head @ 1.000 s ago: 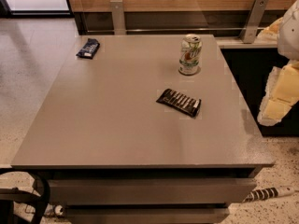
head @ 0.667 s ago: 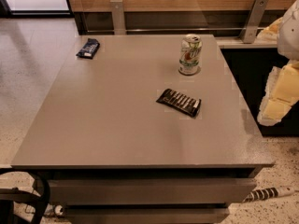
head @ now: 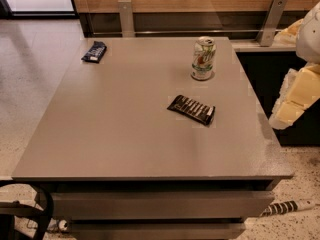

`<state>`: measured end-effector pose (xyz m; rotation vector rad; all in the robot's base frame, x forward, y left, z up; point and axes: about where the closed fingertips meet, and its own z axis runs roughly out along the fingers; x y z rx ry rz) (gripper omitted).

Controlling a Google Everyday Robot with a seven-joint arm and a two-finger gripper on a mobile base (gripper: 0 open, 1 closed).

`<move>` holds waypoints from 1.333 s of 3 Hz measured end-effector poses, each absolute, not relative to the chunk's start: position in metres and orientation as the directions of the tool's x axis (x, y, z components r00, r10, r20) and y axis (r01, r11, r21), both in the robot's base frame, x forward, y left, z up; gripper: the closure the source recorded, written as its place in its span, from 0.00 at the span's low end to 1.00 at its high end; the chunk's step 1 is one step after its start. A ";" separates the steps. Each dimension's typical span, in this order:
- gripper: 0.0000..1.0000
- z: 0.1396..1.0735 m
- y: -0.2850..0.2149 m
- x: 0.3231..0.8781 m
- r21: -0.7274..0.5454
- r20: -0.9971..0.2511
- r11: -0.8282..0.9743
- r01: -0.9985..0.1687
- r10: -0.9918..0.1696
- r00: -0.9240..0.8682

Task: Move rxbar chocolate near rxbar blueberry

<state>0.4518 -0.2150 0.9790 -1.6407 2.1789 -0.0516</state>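
Observation:
Next, I grip the rxbar chocolate's far end (head: 204, 115) from the rxbar blueberry, leaving the rxbar chocolate's end nearer the rxbar blueberry free.
The rxbar chocolate (head: 191, 109), a long black wrapper with white lettering stripes, lies flat on the grey table (head: 125, 129), right of its middle. The rxbar blueberry (head: 94, 51), a small dark navy wrapper, lies flat near the table's far left corner. The two bars are far apart. Only a cream and white part of my arm (head: 299, 91) and gripper shows at the right edge, beside the table and off its top. The gripper itself is partly in view.
A green and white drink can (head: 203, 58) stands upright behind the chocolate bar, near the far right edge. A wood-panelled wall with metal posts (head: 126, 16) runs behind the table. A dark chair part (head: 25, 214) is at the bottom left.

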 end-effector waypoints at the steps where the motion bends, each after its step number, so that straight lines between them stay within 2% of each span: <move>1: 0.00 0.958 -0.211 0.469 -0.239 -0.464 0.367 -0.899 -0.856 -0.227; 3: 0.00 0.912 -0.181 0.493 -0.147 -0.745 0.501 -0.853 -0.623 -0.238; 4: 0.00 0.895 -0.171 0.501 -0.096 -0.812 0.562 -0.821 -0.522 -0.262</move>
